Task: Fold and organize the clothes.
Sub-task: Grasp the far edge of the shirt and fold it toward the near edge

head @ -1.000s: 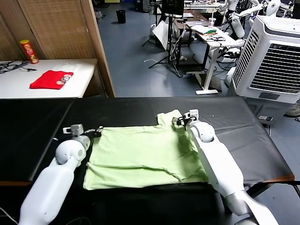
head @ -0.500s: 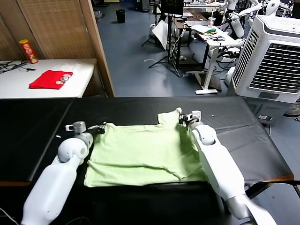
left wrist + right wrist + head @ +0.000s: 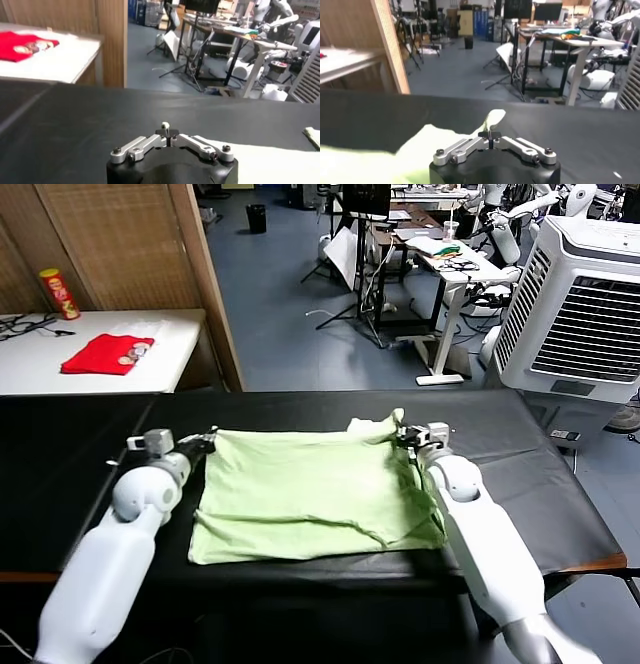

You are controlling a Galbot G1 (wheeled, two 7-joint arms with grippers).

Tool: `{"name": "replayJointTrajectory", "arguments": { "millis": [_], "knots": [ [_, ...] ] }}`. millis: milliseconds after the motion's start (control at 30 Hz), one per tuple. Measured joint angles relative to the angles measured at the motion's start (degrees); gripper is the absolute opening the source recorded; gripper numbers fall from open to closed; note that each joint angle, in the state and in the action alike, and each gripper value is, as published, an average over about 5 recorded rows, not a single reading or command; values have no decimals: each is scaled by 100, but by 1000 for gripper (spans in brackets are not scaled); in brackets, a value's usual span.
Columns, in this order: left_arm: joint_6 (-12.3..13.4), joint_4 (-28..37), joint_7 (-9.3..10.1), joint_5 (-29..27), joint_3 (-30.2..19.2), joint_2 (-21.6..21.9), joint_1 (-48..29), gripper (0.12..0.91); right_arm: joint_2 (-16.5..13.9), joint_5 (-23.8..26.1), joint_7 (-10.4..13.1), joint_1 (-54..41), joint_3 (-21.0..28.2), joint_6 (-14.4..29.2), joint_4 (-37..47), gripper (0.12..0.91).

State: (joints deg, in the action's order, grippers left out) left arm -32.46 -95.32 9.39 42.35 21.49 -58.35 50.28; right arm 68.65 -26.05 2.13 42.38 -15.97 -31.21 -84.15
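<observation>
Next, my right gripper releases the T-shirt's far corner on its cooler-side edge (image 3: 425,517), behind the near corner of the T-shirt.
The pale green T-shirt (image 3: 310,489) lies with only its near part spread on the black table (image 3: 520,444), plain side up, its far edge lifted and stretched straight between my two grippers. My left gripper (image 3: 205,442) is shut on the shirt's far left corner; in the left wrist view a small pale tip of cloth (image 3: 165,125) sticks out of the closed left gripper (image 3: 166,131). My right gripper (image 3: 400,434) is shut on the far right corner, next to the bunched sleeve (image 3: 372,429). Seen from the right wrist, a fold of green cloth (image 3: 492,119) rises from the closed right gripper (image 3: 490,134).
A white side table (image 3: 170,359) at the back left carries a red cloth (image 3: 105,354) and a red snack can (image 3: 60,292). A wooden partition (image 3: 210,284) stands behind the black table. A large white air cooler (image 3: 580,304) stands at the right.
Both grippers have moved away from me with the shirt's far corners, the right one also outward. The far edge has been drawn straight and the shirt's far part has been lifted.
</observation>
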Motion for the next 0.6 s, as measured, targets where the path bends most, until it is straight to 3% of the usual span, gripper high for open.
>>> {"name": "replayJointTrajectory", "arguments": {
  "millis": [267, 600],
  "knots": [
    [-32, -1064, 34, -22, 341, 279, 1017, 128, -414, -366, 353, 661, -152, -590, -1102, 121],
    [76, -1839, 47, -149, 686, 359, 2018, 128, -875, -475, 484, 1560, -328, -1010, -2304, 121]
  ]
}}
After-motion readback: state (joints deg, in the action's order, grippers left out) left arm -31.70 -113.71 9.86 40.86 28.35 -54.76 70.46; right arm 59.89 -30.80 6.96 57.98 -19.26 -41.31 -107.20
